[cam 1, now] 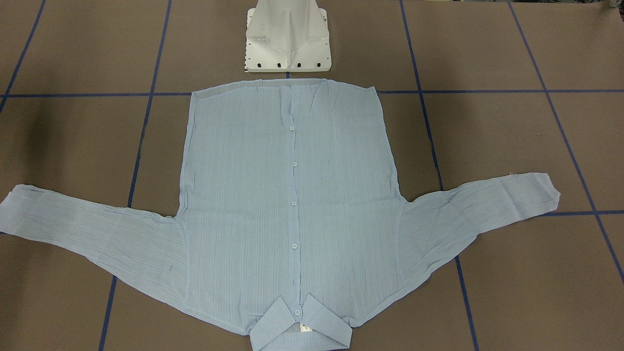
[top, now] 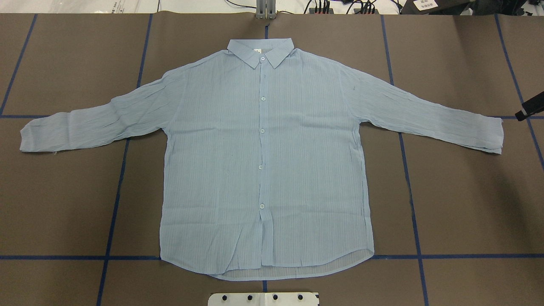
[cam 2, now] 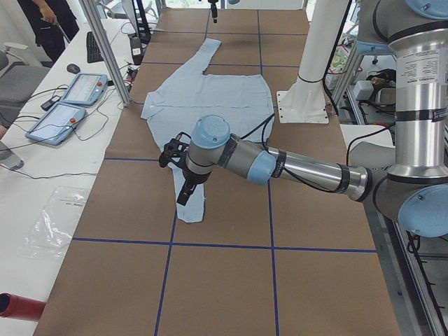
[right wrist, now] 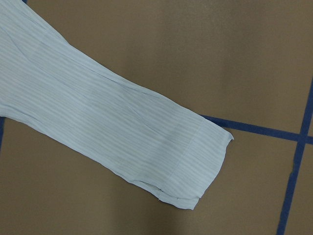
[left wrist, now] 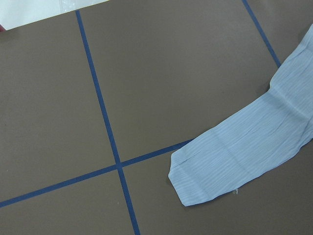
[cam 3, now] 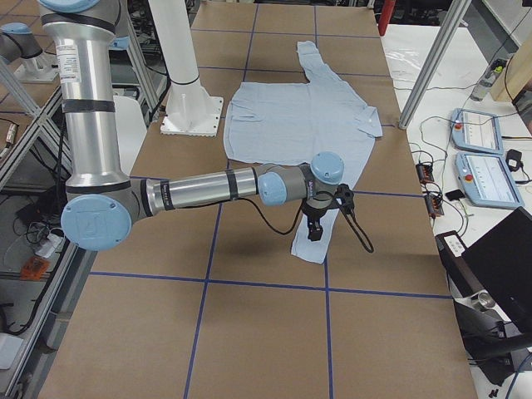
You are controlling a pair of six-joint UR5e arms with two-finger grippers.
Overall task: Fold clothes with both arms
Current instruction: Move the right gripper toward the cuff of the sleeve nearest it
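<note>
I will next lower my right gripper to the shirt's cuff below it and close it on the cuff's open edge (cam 1: pixel 2 219) (right wrist: pixel 222 159), near its corner on the collar side.
The light blue striped shirt (top: pixel 263 161) lies flat and buttoned on the brown table, collar away from the robot and both sleeves spread out; it also shows in the front-facing view (cam 1: pixel 292 195). My left gripper (cam 2: pixel 183 194) hangs above the left sleeve's cuff (left wrist: pixel 195 181). My right gripper (cam 3: pixel 313 231) hangs above the right sleeve's cuff (right wrist: pixel 195 166); a black part of it shows at the overhead view's right edge (top: pixel 529 111). No fingers show in the wrist views. I cannot tell whether either gripper is open or shut. Neither touches the fabric.
The white pedestal base (cam 1: pixel 287 44) stands just behind the shirt's hem. Blue tape lines (top: pixel 114 204) cross the table. Teach pendants (cam 2: pixel 70 98) and an aluminium post (cam 2: pixel 105 49) are on the side bench. A person (cam 2: pixel 49 21) stands at the far corner.
</note>
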